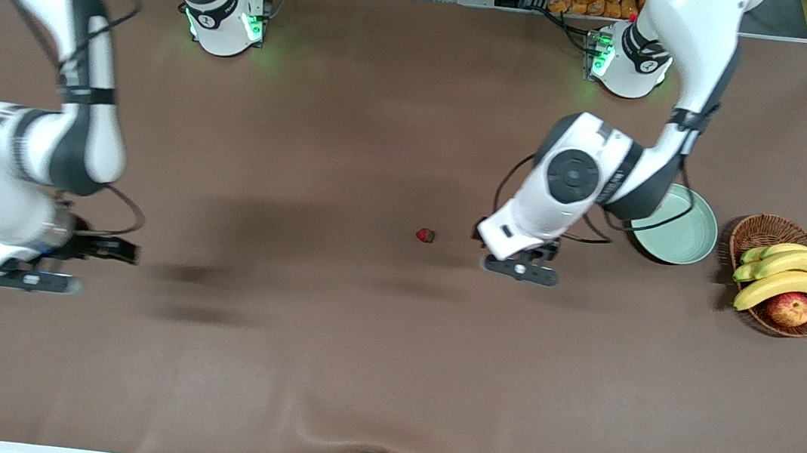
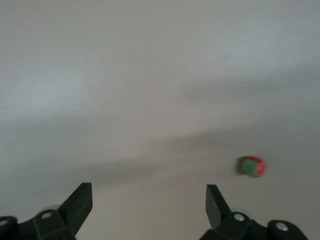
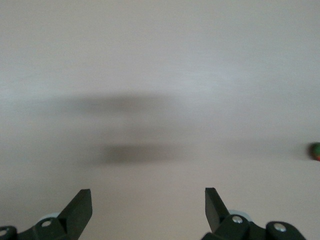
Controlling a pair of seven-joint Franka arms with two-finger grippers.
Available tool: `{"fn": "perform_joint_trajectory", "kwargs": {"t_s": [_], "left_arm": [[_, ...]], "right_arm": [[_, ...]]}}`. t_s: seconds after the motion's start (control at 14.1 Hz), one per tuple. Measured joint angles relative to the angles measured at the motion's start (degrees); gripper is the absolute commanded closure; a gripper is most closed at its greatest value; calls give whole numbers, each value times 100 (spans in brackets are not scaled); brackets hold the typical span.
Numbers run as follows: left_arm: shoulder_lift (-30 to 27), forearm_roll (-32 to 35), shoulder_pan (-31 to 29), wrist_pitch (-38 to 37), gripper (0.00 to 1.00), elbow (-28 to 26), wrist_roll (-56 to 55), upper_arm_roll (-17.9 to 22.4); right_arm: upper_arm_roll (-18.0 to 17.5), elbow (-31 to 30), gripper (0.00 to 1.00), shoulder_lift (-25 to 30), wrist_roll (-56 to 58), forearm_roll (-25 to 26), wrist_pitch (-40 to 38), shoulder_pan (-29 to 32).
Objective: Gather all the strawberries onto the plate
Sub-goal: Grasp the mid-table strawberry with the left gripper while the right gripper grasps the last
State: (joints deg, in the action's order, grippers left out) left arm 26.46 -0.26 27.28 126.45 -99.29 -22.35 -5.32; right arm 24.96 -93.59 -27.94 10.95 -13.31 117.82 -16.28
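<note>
I need to use my left gripper to take hold of the strawberry near the middle of the brown table, closing it across its green top and red end [image 1: 424, 234] [image 2: 253, 166].
One strawberry [image 1: 424, 235], small and red with a green top, lies on the brown table near its middle. It also shows in the left wrist view [image 2: 252, 166] [image 3: 316, 150]. One other strawberry shows, at the right edge of the right wrist view. The pale green plate [image 1: 688, 232] sits toward the left arm's end, partly hidden by the left arm; its visible part is bare. My left gripper [image 1: 532, 260] [image 2: 148, 202] is open and empty over the table between the strawberry and the plate. My right gripper [image 1: 77, 254] [image 3: 148, 202] is open and empty over bare table at the right arm's end.
A brown wicker basket [image 1: 760, 229] with bananas [image 1: 785, 274] and a red-yellow apple [image 1: 790, 308] stands beside the plate, toward the left arm's end of the table. A brown cloth [image 1: 356, 373] covers the table.
</note>
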Motion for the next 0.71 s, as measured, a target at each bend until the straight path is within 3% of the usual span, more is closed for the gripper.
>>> {"fn": "perform_joint_trajectory", "kwargs": {"t_s": [0.36, 0.71], "left_arm": [[632, 0, 173, 1, 0, 665, -110, 24], [1039, -172, 241, 304, 0, 937, -110, -7]], "right_arm": [[-49, 45, 0, -292, 868, -2, 170, 1236], [-185, 208, 0, -1049, 1653, -24, 889, 1884]]}}
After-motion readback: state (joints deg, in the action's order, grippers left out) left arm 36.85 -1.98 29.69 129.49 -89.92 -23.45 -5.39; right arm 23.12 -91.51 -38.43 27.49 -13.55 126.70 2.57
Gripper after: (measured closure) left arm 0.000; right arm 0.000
